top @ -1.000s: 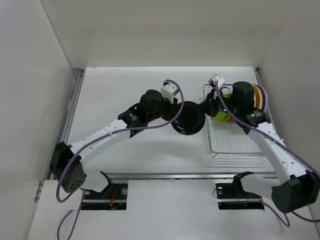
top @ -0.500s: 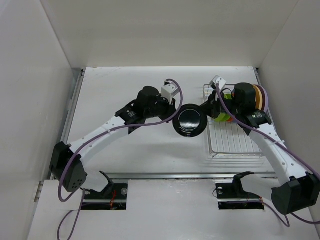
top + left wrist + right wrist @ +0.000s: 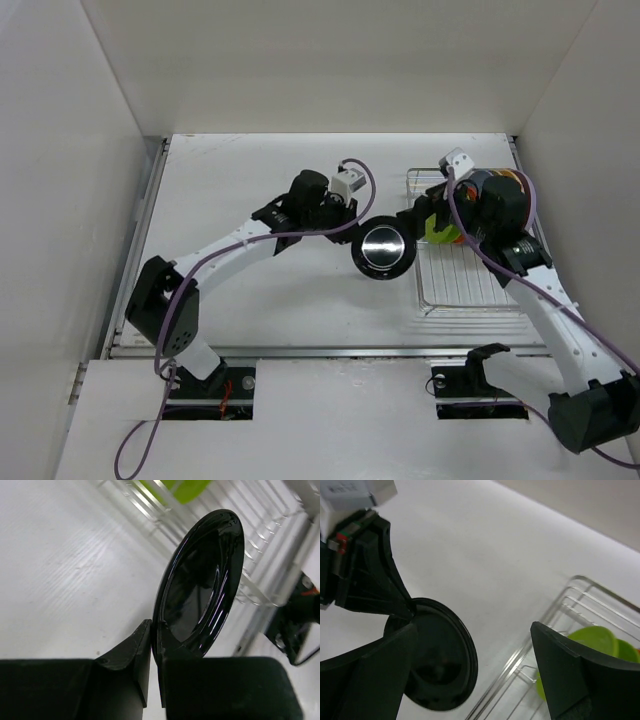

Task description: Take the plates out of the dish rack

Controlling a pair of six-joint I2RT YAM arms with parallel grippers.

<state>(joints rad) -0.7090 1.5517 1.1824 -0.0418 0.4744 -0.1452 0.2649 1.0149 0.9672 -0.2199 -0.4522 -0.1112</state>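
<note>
Next, I set the black plate, now hanging beside the dish rack, down flat on the white table (image 3: pixel 372 254) next to the silver wire rack with my left gripper.
A glossy black plate (image 3: pixel 384 250) hangs just left of the dish rack (image 3: pixel 470 285), above the table. My left gripper (image 3: pixel 358 228) is shut on its rim; the left wrist view shows both fingers pinching the edge of the black plate (image 3: pixel 205 590) at the gripper (image 3: pixel 155 632). My right gripper (image 3: pixel 420 214) stands wide open beside the plate, touching nothing. In the right wrist view the black plate (image 3: pixel 440 660) lies off the left finger of the gripper (image 3: pixel 472 635). A lime green plate (image 3: pixel 440 228) stands in the rack, with orange and other plates (image 3: pixel 512 182) behind my right wrist.
The silver wire rack (image 3: pixel 555 615) sits at the table's right, near the right wall. White walls enclose the table on three sides. The near part of the rack (image 3: pixel 470 300) holds no plates. Bare white table (image 3: pixel 250 300) lies left of the black plate.
My right gripper let go of the black plate, opened wide and drew back toward the rack. My left gripper closed on the plate's rim and now holds it alone.
</note>
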